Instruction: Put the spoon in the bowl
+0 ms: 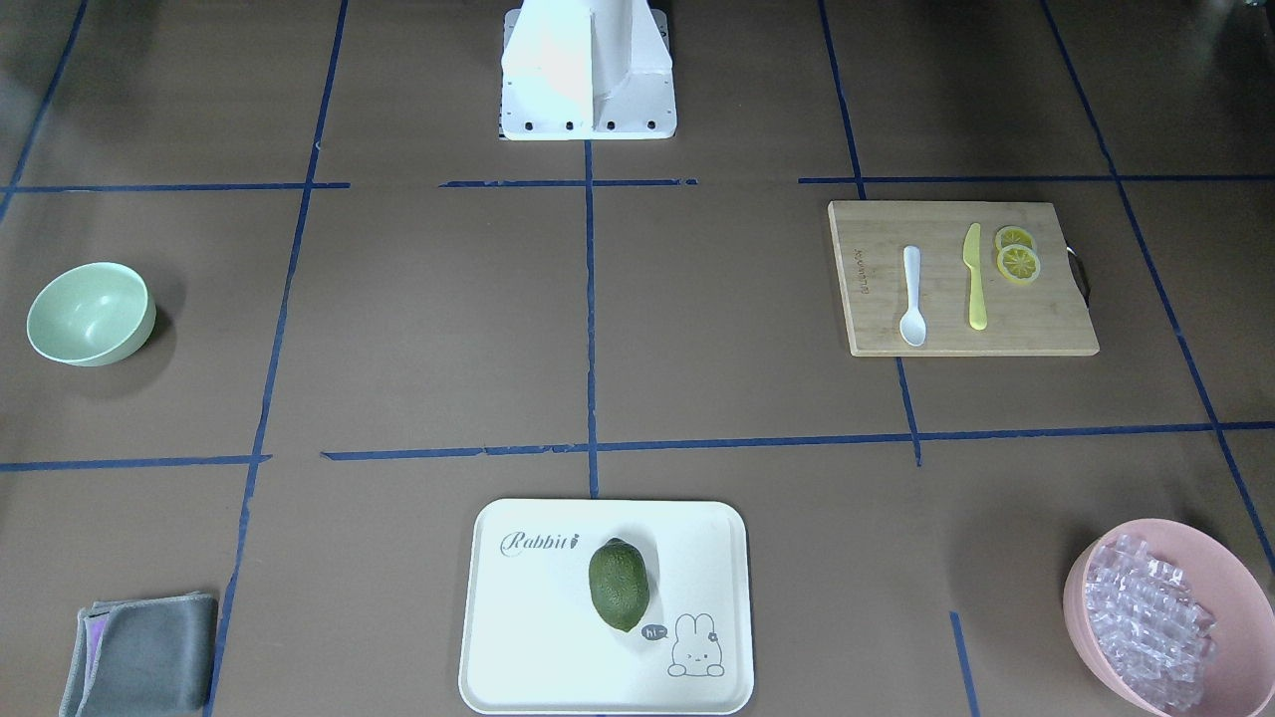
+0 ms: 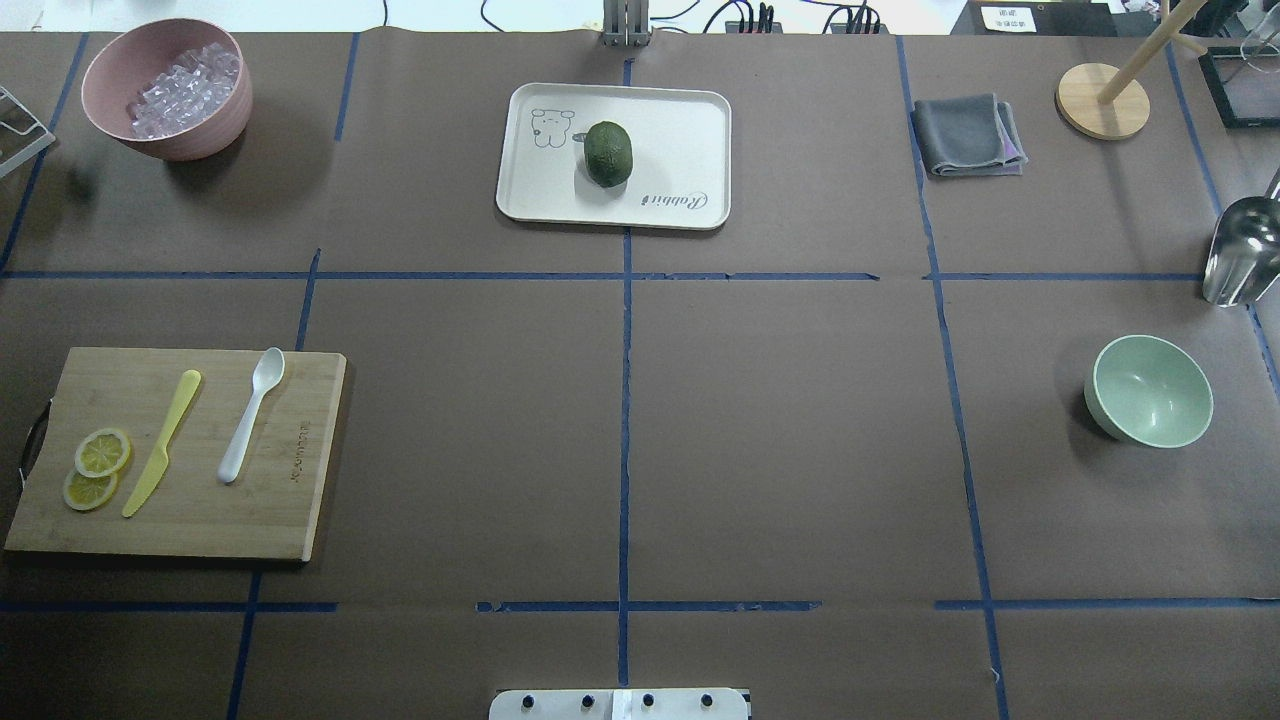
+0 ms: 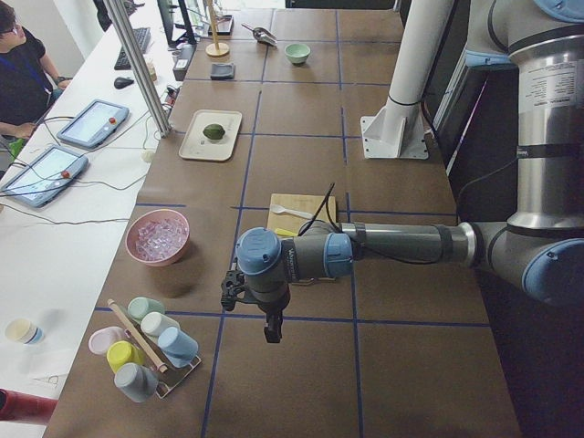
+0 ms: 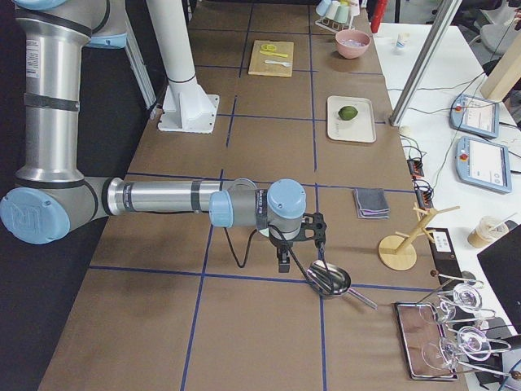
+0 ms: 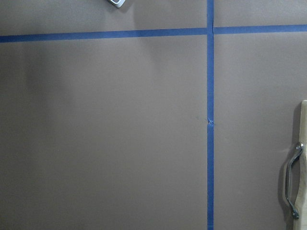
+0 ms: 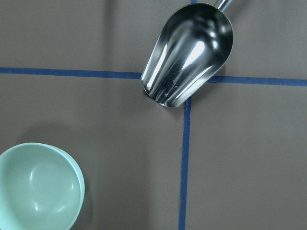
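Note:
The robot's right gripper will next go to the mint-green bowl's rim [image 1: 35,299] [image 6: 83,191], on the side farthest from the wooden cutting board, and close there.
The white spoon [image 1: 912,296] lies flat on the wooden cutting board [image 1: 1046,324], beside the yellow knife [image 1: 974,277]; it also shows in the overhead view [image 2: 250,415]. The empty mint-green bowl [image 1: 90,314] stands upright at the table's opposite end [image 2: 1150,390] and shows at the lower left of the right wrist view [image 6: 36,189]. My left gripper [image 3: 272,333] hangs over the table beyond the board, seen only in the exterior left view. My right gripper [image 4: 282,265] hangs near a metal scoop, seen only in the exterior right view. I cannot tell whether either is open or shut.
Two lemon slices [image 1: 1018,261] lie on the board. A pink bowl [image 1: 1078,588] of clear cubes, a white tray [image 1: 538,617] with a green fruit [image 1: 619,585], a folded grey cloth [image 1: 139,652] and a metal scoop [image 6: 187,55] stand around the table's far side and right end.

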Available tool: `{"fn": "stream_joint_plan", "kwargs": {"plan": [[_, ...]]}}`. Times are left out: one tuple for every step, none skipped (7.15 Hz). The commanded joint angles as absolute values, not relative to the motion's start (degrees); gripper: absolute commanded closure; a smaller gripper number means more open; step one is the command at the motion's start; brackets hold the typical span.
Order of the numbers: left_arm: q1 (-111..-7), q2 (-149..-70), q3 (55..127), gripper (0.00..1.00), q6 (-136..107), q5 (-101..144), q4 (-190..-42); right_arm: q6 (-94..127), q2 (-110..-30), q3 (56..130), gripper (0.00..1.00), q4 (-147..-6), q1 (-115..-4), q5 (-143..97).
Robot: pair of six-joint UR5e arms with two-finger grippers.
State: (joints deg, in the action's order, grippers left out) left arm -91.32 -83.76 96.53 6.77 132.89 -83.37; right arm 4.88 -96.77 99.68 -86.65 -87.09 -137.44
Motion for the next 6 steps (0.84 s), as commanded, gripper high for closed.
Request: {"fn": "stream_joint_plan", "kwargs": {"plan": [[-91.32,-83.76,96.5,0.0,6.77,132.89,-83.41,25.03,-100.08,99.93,0.0,-70.08,-78.8,-135.98],[-91.32,-83.85,96.5,0.0,6.77,132.89,-83.41,36.01,-101.15,99.32,0.0,-60.39,-73.79,-135.18],[-91.32,-83.85,96.5,0.0,6.77,132.89,-83.41,42.73,-101.25,98.62,0.0,-55.25,-68.17,-132.57],[-91.32,-83.85,96.68,0.0,6.77,132.89,-83.41,46.37,-101.34,97.57,0.0,-51.89,-63.42,-127.75],[-91.32,-83.85,96.94,0.0,6.68,132.89,-83.41,46.41,-101.34,95.12,0.0,-49.42,-62.15,-127.27],[-91.32,-83.85,96.94,0.0,6.68,132.89,-83.41,46.15,-101.25,92.84,0.0,-48.26,-60.92,-127.35]]}}
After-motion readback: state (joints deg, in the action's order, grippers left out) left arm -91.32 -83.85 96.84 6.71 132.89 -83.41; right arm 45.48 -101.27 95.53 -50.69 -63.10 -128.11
